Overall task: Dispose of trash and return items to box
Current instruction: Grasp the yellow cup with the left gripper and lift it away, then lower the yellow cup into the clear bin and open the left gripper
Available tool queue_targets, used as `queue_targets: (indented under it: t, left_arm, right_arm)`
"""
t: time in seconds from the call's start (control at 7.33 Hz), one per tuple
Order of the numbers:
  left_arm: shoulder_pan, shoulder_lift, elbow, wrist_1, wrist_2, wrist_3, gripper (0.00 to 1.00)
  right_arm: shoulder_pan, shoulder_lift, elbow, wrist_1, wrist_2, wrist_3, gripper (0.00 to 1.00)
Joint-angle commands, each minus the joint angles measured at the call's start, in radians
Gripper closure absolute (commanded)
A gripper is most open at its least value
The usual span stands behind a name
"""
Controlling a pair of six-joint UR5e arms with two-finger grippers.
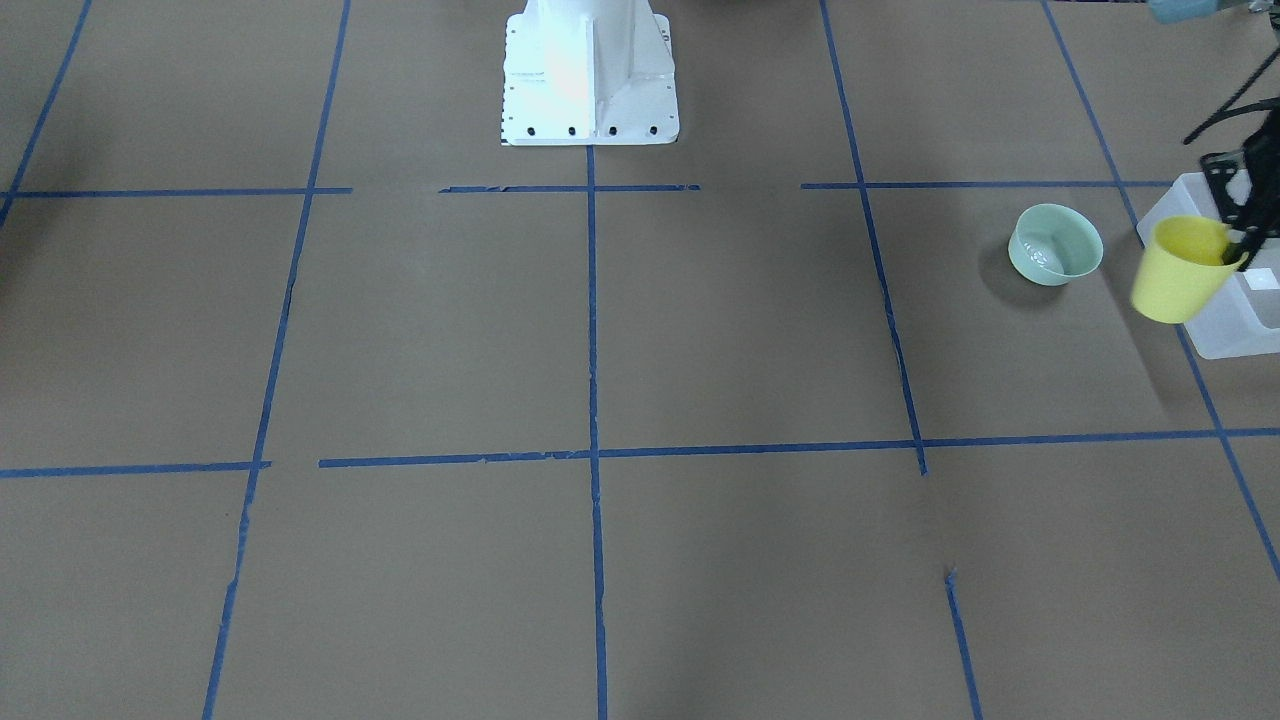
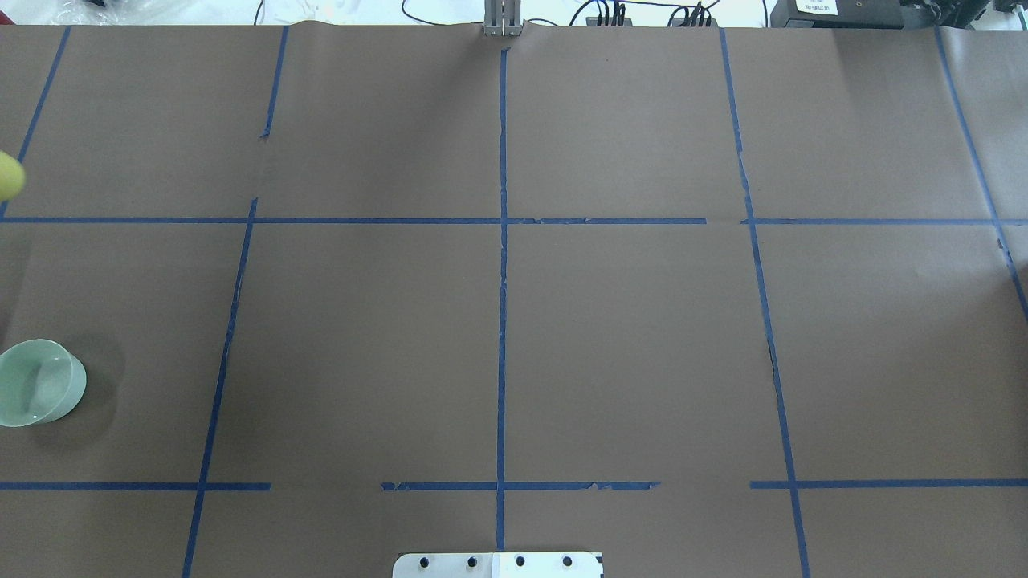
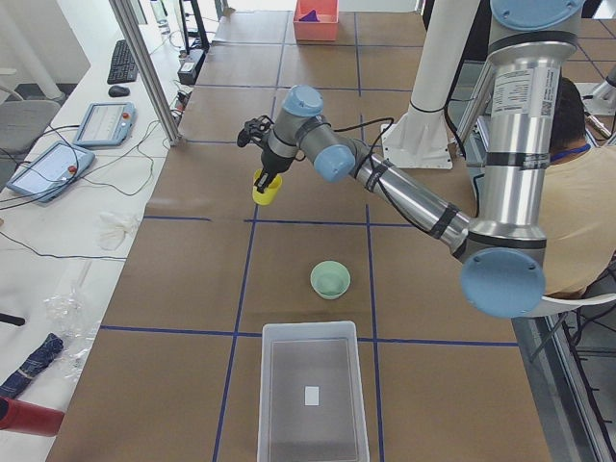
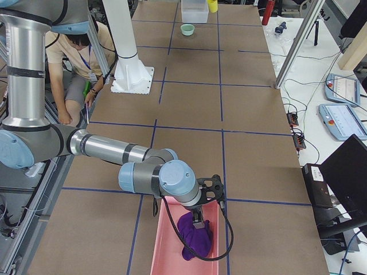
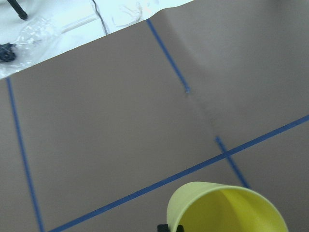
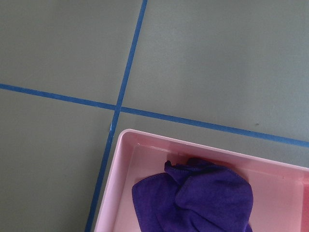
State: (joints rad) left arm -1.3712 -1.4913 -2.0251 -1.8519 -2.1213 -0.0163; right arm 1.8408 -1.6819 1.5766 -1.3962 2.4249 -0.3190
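My left gripper will set the yellow cup down inside the translucent box (image 1: pixel 1227 240), along the side of the box that is nearest to the mint-green bowl.
My left gripper (image 1: pixel 1238 252) is shut on the rim of the yellow cup (image 1: pixel 1178 272) and holds it tilted in the air. The cup also shows in the left wrist view (image 5: pixel 227 210), with bare table below it, and at the overhead view's left edge (image 2: pixel 6 177). The mint-green bowl (image 1: pixel 1055 245) stands empty and upright on the table, also in the overhead view (image 2: pixel 36 383). The translucent box (image 1: pixel 1235 310) lies at the table's end, empty in the exterior left view (image 3: pixel 313 404). My right gripper (image 4: pixel 199 220) hangs over a purple cloth (image 6: pixel 203 198); I cannot tell whether it is open.
The purple cloth lies in a pink tray (image 6: pixel 120 193) at the table's other end (image 4: pixel 169 246). The white robot base (image 1: pixel 590 80) stands at the table's middle edge. A person (image 4: pixel 71 63) sits beside the base. Blue tape lines cross the brown table.
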Motion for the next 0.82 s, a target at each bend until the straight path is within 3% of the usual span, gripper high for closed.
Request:
queue_targets:
  t: [0.0, 0.14, 0.27, 0.55, 0.68]
  left_arm:
    - [-0.303, 0.032, 0.249, -0.004, -0.113, 0.520, 1.00]
    - [-0.333, 0.048, 0.322, -0.039, -0.115, 0.577, 1.00]
    - [-0.333, 0.104, 0.342, -0.137, -0.115, 0.506, 1.00]
    - [-0.283, 0.199, 0.412, -0.423, -0.175, 0.186, 1.00]
    - [-0.232, 0.213, 0.454, -0.473, -0.230, 0.177, 1.00]
  right_arm:
    - [-0.002, -0.001, 0.002, 0.000, 0.000, 0.000, 0.00]
    - [-0.002, -0.001, 0.002, 0.000, 0.000, 0.000, 0.00]
    - [-0.002, -0.001, 0.002, 0.002, 0.000, -0.003, 0.00]
    - [-0.002, -0.001, 0.002, 0.002, -0.001, -0.009, 0.00]
    - [-0.002, -0.004, 0.000, 0.002, -0.001, -0.014, 0.00]
